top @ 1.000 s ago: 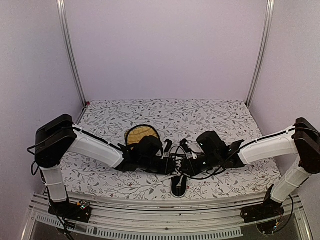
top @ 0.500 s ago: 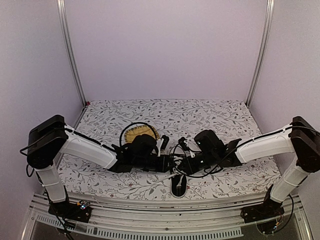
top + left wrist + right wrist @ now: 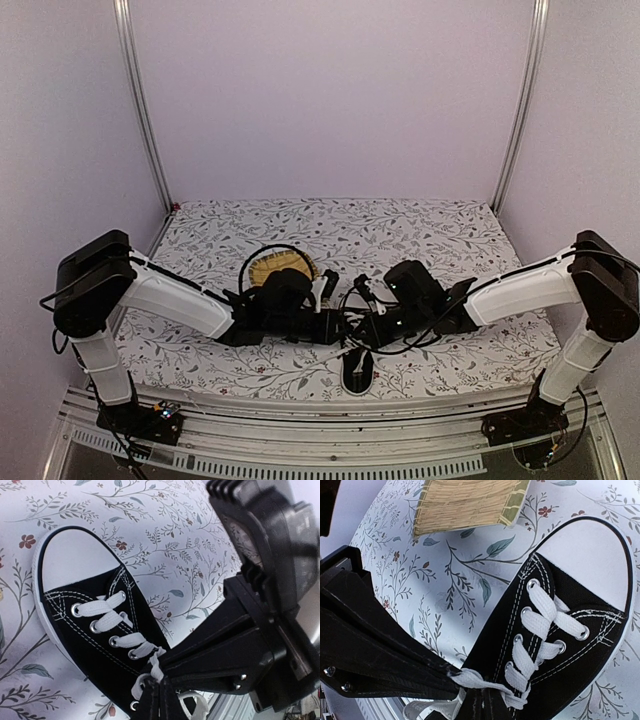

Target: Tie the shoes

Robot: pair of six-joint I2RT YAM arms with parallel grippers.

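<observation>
The left gripper pinches the strand of lace wrapped over the right gripper's fingers, so it should open, back away and take the lace loop (image 3: 137, 686) underneath before it pulls.
The black sneaker (image 3: 357, 372) lies near the table's front edge, with its white toe cap (image 3: 70, 555) pointing away from the arms. It fills the left wrist view (image 3: 95, 645) and the right wrist view (image 3: 570, 670). Its white laces (image 3: 122, 641) are threaded through the eyelets. My left gripper (image 3: 338, 325) and right gripper (image 3: 362, 325) meet tip to tip just above the shoe's tongue. The left gripper (image 3: 161, 687) is shut on a strand of lace. The right gripper (image 3: 485, 700) is shut on another strand (image 3: 485, 677). A loose lace loop (image 3: 425, 710) hangs below them.
A round yellow woven mat (image 3: 275, 268) lies behind the left gripper, partly covered by it, and shows at the top of the right wrist view (image 3: 465, 500). The floral tablecloth (image 3: 420, 235) stretches back to the purple walls. The metal front rail (image 3: 330, 450) runs just before the shoe.
The left gripper has risen, and the right gripper has sunk slightly and moved sideways over the shoe. The left arm's shoulder has dropped and the left gripper now covers more of the mat.
</observation>
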